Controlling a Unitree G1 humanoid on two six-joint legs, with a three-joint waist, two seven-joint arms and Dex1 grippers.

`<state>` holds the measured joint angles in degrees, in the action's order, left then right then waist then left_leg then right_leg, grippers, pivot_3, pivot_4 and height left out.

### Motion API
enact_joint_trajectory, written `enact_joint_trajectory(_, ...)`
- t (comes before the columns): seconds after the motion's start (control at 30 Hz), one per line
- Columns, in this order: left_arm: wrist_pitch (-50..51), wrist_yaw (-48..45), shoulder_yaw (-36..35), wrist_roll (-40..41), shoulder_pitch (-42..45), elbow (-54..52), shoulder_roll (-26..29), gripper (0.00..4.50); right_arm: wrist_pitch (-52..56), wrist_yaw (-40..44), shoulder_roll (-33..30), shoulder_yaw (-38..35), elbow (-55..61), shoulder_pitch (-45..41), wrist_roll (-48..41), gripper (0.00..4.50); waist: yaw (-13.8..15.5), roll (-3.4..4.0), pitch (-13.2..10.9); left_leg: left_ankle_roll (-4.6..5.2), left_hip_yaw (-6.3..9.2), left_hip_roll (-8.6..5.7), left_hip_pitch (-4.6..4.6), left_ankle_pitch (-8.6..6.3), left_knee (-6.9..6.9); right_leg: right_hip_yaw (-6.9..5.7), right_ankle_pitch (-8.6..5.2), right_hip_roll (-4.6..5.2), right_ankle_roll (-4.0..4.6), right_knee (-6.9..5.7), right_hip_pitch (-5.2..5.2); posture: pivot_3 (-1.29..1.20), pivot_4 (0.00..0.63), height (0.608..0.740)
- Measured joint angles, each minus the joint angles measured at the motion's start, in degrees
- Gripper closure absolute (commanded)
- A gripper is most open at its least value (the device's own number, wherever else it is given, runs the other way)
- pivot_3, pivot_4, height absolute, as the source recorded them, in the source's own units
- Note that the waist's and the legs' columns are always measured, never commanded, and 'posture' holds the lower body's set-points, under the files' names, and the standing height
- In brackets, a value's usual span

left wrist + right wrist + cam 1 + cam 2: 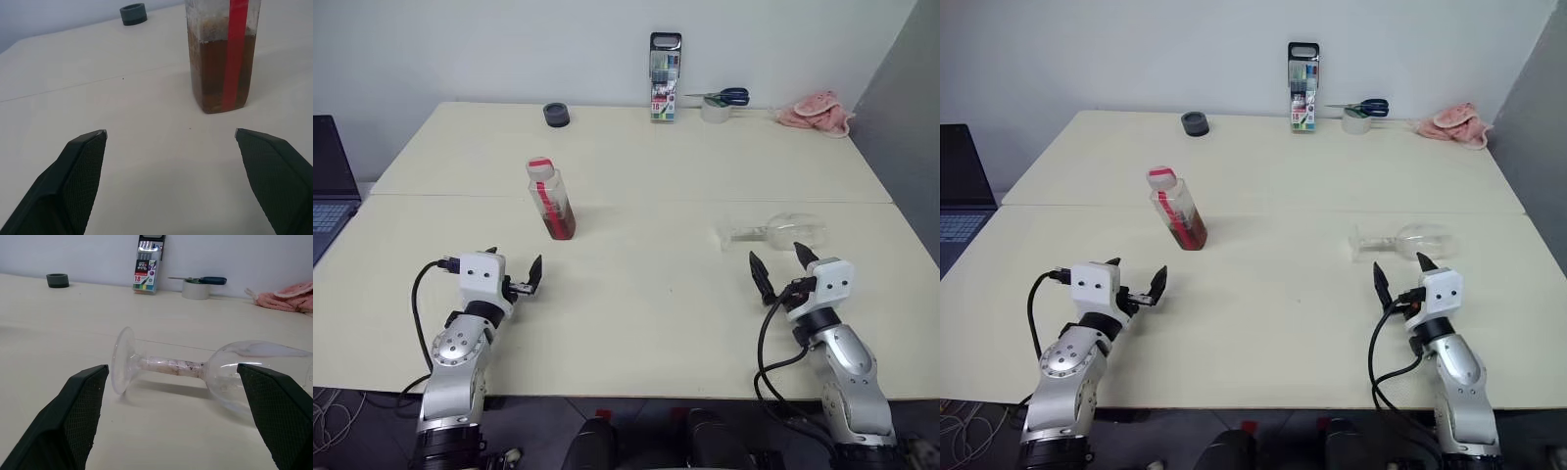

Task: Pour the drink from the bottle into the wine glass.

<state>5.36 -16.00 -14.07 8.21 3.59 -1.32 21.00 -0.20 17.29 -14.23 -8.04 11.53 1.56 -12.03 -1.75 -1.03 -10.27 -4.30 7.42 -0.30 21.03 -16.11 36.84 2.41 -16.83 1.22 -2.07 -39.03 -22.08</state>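
The bottle's cap should stay free for my right gripper, so my left gripper will close on the bottle's clear upper part [547, 193], just below the cap.
The bottle [550, 199] stands upright on the table, left of centre, with its white and red cap on. Reddish-brown drink [220, 73] fills its lower part. The wine glass [778, 232] lies on its side at the right, foot pointing left and bowl to the right. My left gripper [514, 274] hovers open above the table, nearer to me than the bottle and a little to its left. Just short of the lying glass, my right gripper [780, 265] is open too, with the stem [171, 367] ahead between its fingers. Both hold nothing.
Along the far edge stand a dark round lid [556, 115], a tall marker case [665, 78], a tape roll with blue scissors [720, 102] on it, and a pink cloth [818, 110]. A laptop [328, 181] sits off the table's left side.
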Motion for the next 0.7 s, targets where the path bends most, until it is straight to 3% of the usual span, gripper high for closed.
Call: enact_joint_trajectory(0.7, -2.13, -1.06, 1.24, 0.35, 0.21, -0.34, -0.15, 0.02, 1.84, -1.17, -1.79, -0.85, 0.78, 0.04, 0.19, 0.0, 0.0, 0.0, 0.0, 0.0, -0.01, -0.01, 0.0, 0.0, 0.0, 0.01, 0.0, 0.0, 0.0, 0.0, 0.01, 0.0, 0.15, 0.74)
